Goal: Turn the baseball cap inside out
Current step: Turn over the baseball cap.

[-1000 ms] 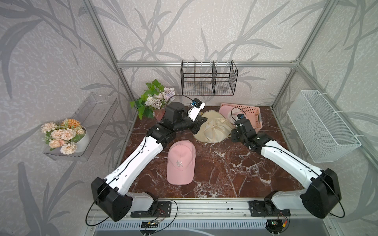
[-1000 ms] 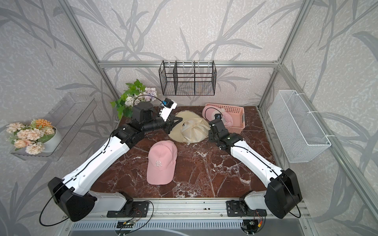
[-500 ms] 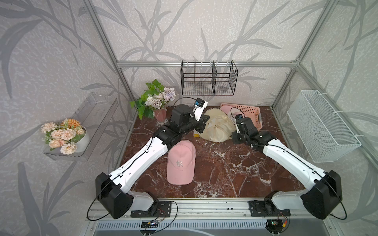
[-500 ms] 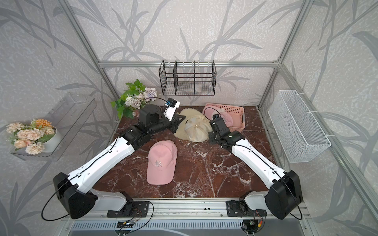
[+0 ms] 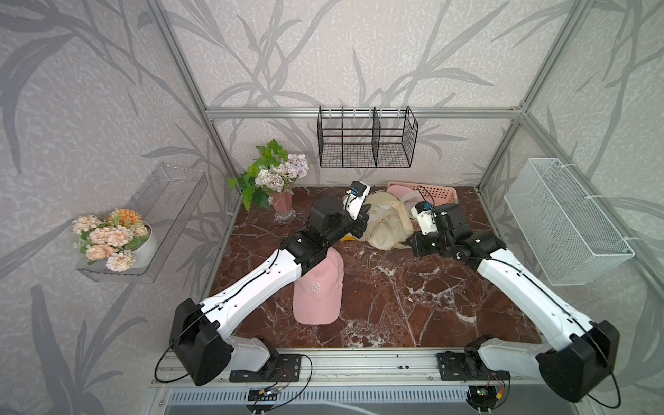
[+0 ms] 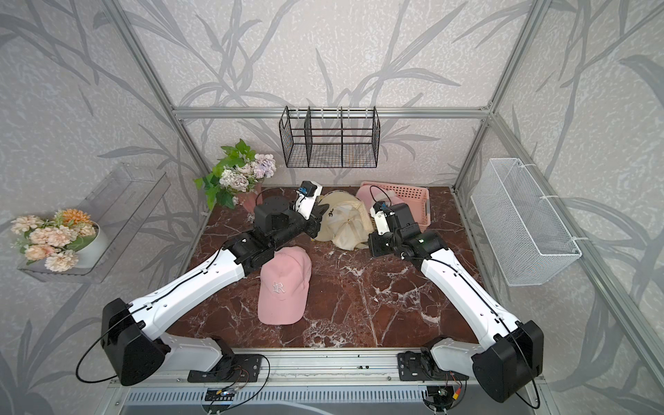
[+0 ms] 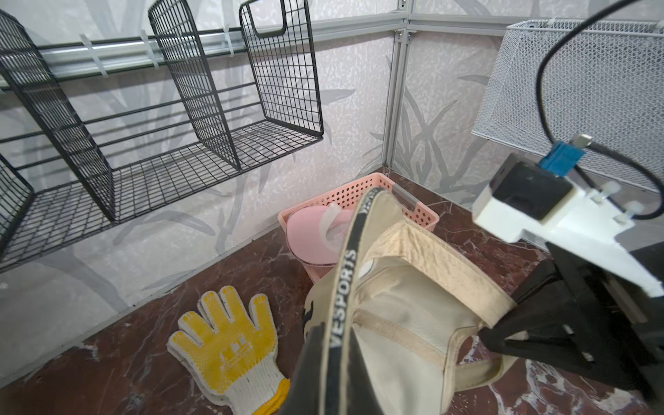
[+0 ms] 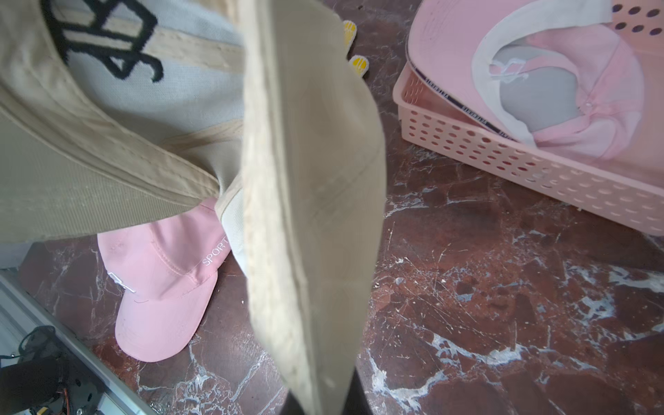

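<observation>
The robot's right gripper holds the cap's back rim while the cap's top hangs folded, so it should open and grab the top's near side [image 5: 387,243] to spread it.
The beige baseball cap [image 5: 386,224] [image 6: 343,224] hangs crumpled just above the marble table [image 5: 395,298] at the back centre, held from both sides. My left gripper [image 5: 364,219] [image 6: 318,221] [image 7: 334,395] is shut on its black-edged brim. My right gripper [image 5: 411,239] [image 6: 370,240] [image 8: 323,406] is shut on the opposite rim of the crown. The left wrist view shows the cap [image 7: 406,323] with its lining and seam tapes facing out. In the right wrist view the cap [image 8: 309,179] fills the near field and hides the jaws.
A pink cap [image 5: 318,287] [image 6: 284,287] [image 8: 161,287] lies on the table under the left arm. A yellow glove [image 7: 230,345] lies partly under the beige cap, showing at its left. A pink basket [image 5: 442,190] [image 8: 503,151] with another pink cap [image 8: 539,72] sits back right. A flower vase [image 5: 282,204] stands back left.
My right gripper has closed on the cap's rim. The left arm has shifted right and forward with the brim, and the cap is bunched narrower between the two grippers.
</observation>
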Controlling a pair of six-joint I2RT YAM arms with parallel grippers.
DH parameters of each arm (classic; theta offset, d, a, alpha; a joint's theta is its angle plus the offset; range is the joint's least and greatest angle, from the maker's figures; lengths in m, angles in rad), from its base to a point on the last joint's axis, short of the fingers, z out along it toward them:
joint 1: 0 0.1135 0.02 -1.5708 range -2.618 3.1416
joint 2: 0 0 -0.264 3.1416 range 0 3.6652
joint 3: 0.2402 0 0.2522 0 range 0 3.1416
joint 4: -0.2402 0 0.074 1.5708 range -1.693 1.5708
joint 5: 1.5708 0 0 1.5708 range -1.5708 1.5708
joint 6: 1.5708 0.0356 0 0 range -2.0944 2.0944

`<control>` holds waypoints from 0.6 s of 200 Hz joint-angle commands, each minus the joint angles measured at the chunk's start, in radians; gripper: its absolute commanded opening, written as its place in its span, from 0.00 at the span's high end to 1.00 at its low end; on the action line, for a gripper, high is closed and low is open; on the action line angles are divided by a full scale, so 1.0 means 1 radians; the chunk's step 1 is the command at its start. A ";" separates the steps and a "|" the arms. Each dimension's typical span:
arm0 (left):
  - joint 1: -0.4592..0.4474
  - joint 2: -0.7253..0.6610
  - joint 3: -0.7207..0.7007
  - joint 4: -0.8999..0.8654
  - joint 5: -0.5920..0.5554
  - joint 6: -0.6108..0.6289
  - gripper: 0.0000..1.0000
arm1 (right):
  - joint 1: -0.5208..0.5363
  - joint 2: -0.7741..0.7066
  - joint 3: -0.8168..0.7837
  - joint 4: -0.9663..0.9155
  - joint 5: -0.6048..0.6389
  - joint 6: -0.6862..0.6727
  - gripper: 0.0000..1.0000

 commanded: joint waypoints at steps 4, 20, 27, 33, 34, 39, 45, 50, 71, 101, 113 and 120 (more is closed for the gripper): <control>0.014 -0.048 -0.031 0.111 -0.179 0.113 1.00 | -0.029 -0.039 0.011 -0.098 0.046 -0.009 1.00; 0.015 -0.064 -0.041 0.110 -0.107 0.130 1.00 | -0.028 -0.040 0.007 -0.109 0.137 -0.011 1.00; 0.014 -0.073 -0.041 0.103 -0.043 0.125 1.00 | -0.028 -0.036 0.004 -0.110 0.157 -0.010 1.00; 0.014 -0.080 -0.039 0.097 0.012 0.112 1.00 | -0.028 -0.032 0.002 -0.105 0.154 -0.013 1.00; 0.014 -0.080 -0.037 0.096 0.024 0.109 1.00 | -0.028 -0.032 0.001 -0.104 0.152 -0.014 1.00; 0.013 -0.085 -0.035 0.091 0.074 0.088 1.00 | -0.029 -0.030 -0.004 -0.095 0.138 -0.018 1.00; 0.015 -0.088 -0.029 0.087 0.121 0.058 1.00 | -0.028 -0.030 -0.012 -0.075 0.112 -0.023 1.00; 0.014 -0.091 -0.021 0.080 0.159 0.030 1.00 | -0.028 -0.033 -0.023 -0.053 0.083 -0.030 0.99; 0.013 -0.087 0.021 0.042 0.232 -0.107 1.00 | -0.027 -0.066 -0.079 0.070 -0.015 -0.043 0.74; 0.012 -0.092 0.031 0.036 0.197 -0.349 1.00 | -0.024 -0.176 -0.189 0.251 -0.015 -0.055 0.49; 0.012 -0.095 0.021 0.039 0.167 -0.463 1.00 | -0.021 -0.230 -0.233 0.316 -0.010 -0.080 0.46; 0.013 -0.095 0.017 0.030 0.145 -0.527 1.00 | -0.015 -0.261 -0.257 0.347 -0.008 -0.103 0.45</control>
